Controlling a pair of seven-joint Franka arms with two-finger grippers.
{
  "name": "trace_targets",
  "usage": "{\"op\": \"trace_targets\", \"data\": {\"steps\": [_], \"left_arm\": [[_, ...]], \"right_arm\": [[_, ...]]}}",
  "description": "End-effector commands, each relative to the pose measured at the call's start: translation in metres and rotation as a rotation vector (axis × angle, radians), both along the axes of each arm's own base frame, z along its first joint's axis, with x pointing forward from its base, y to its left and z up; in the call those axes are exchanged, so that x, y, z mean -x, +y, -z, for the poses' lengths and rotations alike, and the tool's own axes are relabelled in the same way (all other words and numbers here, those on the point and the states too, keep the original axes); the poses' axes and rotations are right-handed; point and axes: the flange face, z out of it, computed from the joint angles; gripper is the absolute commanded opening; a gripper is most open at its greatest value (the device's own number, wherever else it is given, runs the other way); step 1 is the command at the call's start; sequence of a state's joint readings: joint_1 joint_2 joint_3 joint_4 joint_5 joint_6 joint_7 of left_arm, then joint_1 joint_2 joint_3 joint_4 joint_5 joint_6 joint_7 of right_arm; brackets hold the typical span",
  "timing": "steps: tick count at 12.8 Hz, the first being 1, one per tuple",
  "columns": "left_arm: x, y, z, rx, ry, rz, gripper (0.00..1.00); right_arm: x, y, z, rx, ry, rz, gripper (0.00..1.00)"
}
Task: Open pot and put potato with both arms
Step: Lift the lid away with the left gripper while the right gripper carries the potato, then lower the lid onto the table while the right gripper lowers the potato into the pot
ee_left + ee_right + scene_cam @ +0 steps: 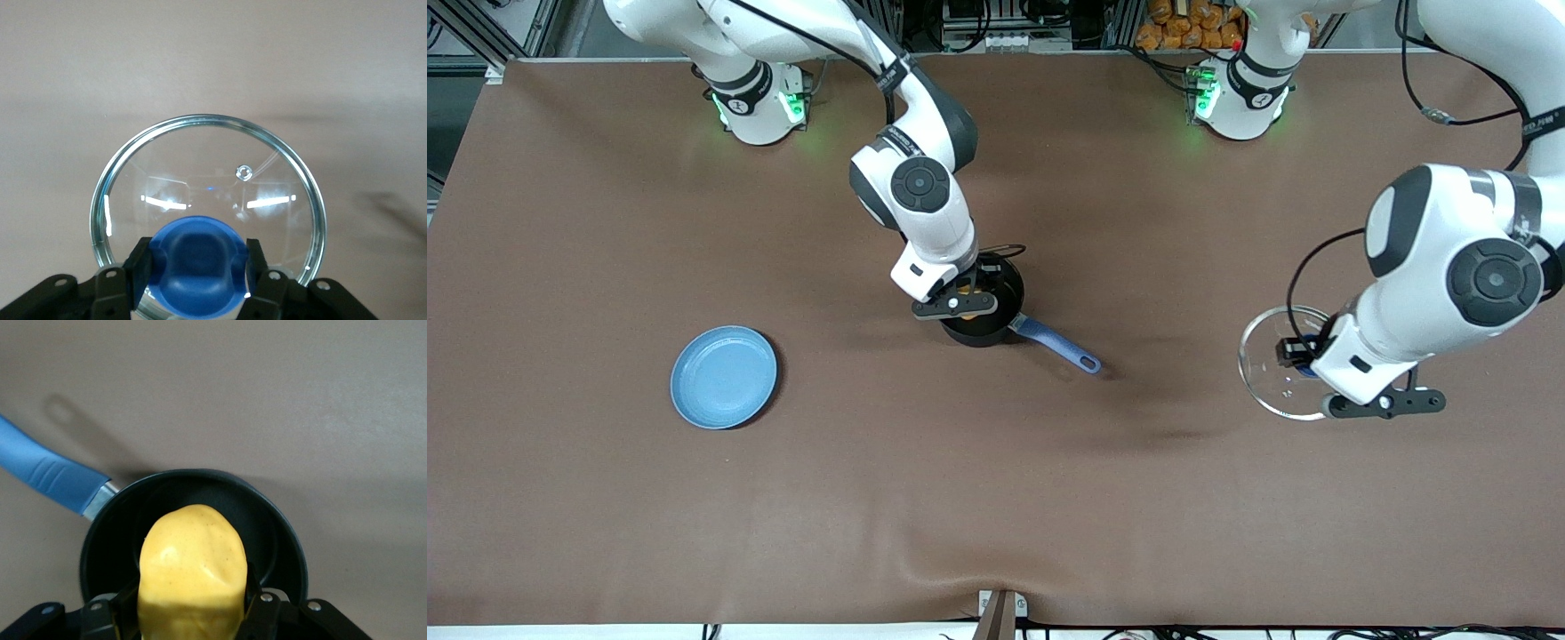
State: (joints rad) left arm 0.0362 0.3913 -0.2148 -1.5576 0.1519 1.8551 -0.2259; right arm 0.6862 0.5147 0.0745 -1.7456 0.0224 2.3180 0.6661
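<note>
The robot's left gripper will release the glass lid on the bare brown table (1266, 368) (211, 205) beyond the blue handle of the pot.
The black pot (985, 327) with its blue handle (1056, 345) stands lidless mid-table. My right gripper (971, 295) is shut on the yellow potato (192, 572) and holds it over the pot's mouth (267, 520); the potato shows as a small orange patch in the front view (971, 292). My left gripper (1303, 358) is shut on the blue knob (197, 270) of the clear glass lid (200, 173). It holds the lid (1267, 360) high over the table toward the left arm's end, away from the pot.
A flat light-blue plate (723, 376) lies on the brown table toward the right arm's end, nearer the front camera than the pot. A bracket (1000, 612) sits at the table's front edge.
</note>
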Motion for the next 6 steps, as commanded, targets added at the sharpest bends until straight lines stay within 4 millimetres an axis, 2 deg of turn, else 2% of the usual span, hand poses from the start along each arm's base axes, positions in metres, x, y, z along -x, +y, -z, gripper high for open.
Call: {"op": "trace_targets", "data": {"steps": [1,3,6], "left_arm": [[0.019,0.037,0.026,0.004,-0.025,0.046,0.00],[0.025,0.050,0.056,0.017,-0.047,0.064,0.00],[0.033,0.060,0.084,0.030,-0.084,0.065,0.00]], "right_arm": [[-0.001,0.005,0.029,0.021,-0.032,0.026,0.05],[0.004,0.013,0.048,0.012,-0.039,0.030,0.05],[0.010,0.018,0.067,0.012,-0.035,0.023,0.05]]}}
